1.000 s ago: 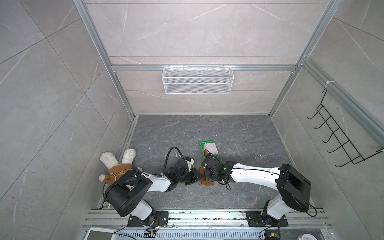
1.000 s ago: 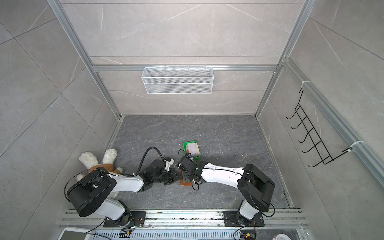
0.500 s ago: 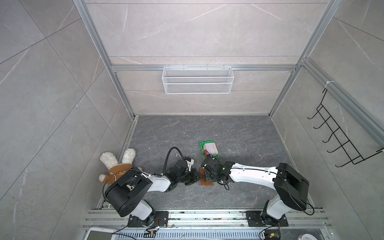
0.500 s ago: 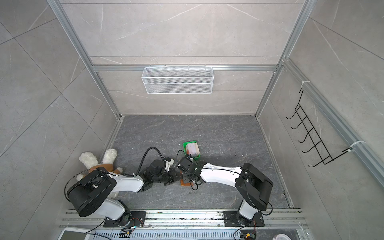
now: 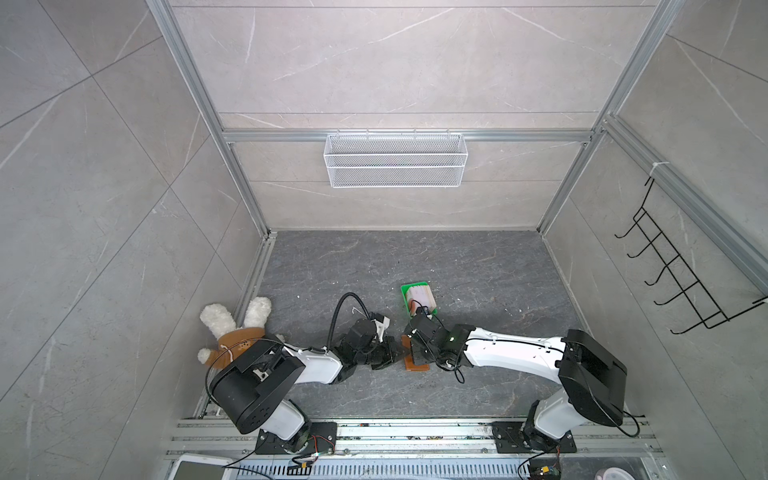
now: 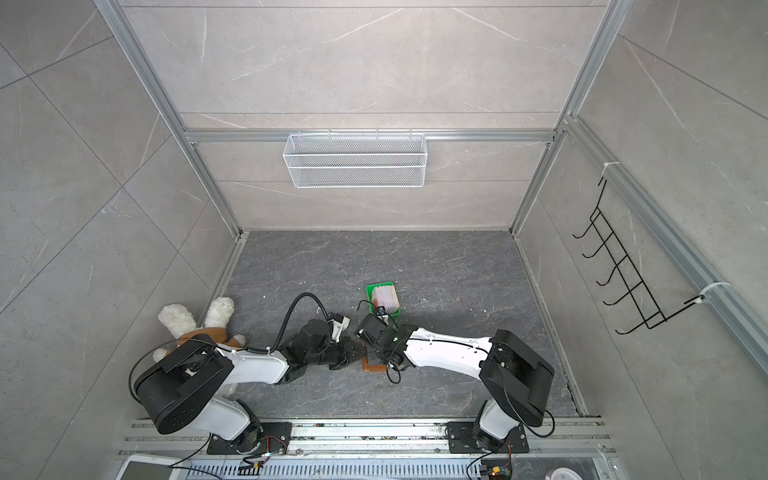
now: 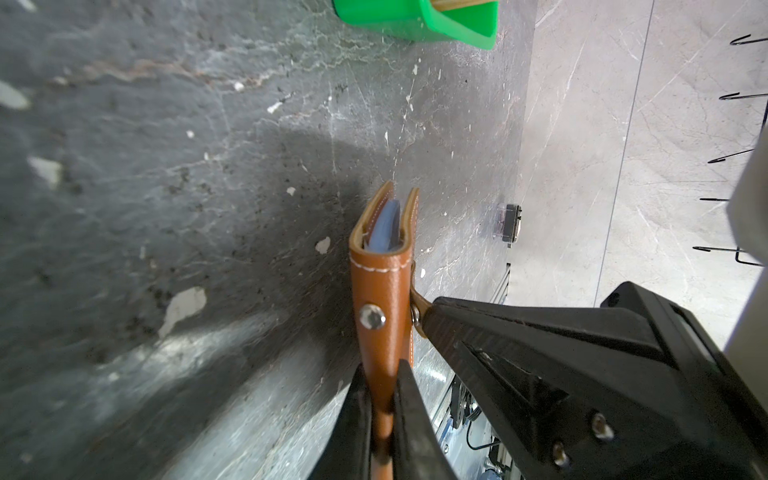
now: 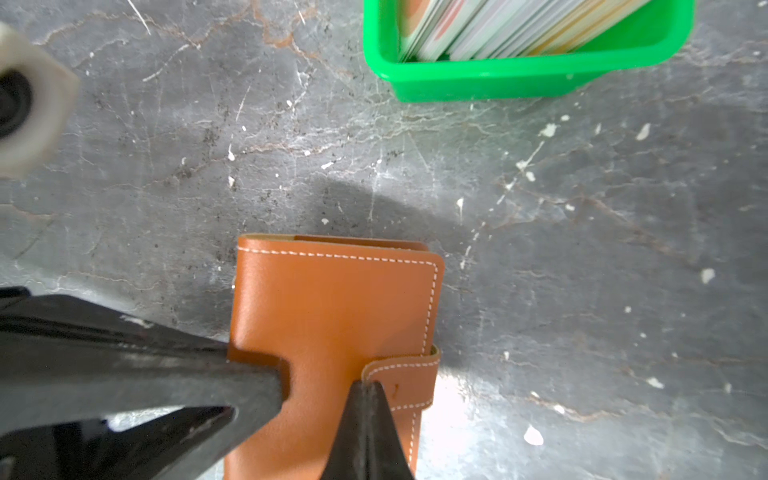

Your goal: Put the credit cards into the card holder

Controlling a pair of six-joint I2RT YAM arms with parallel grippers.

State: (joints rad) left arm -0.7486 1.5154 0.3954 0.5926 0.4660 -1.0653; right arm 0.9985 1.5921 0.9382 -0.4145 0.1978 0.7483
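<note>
My left gripper is holding both covers at the folded spine, so it should open and take the front cover's free edge (image 8: 436,300) to swing the card holder open.
The tan-brown card holder (image 5: 417,363) (image 6: 372,365) is held flat over the grey floor between the two arms. In the left wrist view my left gripper (image 7: 382,374) is shut on its folded spine end, and a light-blue panel shows inside the card holder (image 7: 376,286). My right gripper (image 8: 365,385) has its fingertips pressed together on the end of the snap tab (image 8: 405,376), which stands off the cover. The credit cards (image 8: 498,25) (image 5: 419,296) stand packed in a green tray (image 8: 490,81) just behind the card holder (image 8: 332,299).
A plush toy (image 5: 235,328) lies against the left wall beside the left arm. A white wire basket (image 5: 395,160) hangs on the back wall and a black hook rack (image 5: 681,274) on the right wall. The green tray (image 6: 382,300) sits close behind both wrists.
The right gripper's jaws have closed onto the snap tab. Both arms stay almost where they were at the card holder.
</note>
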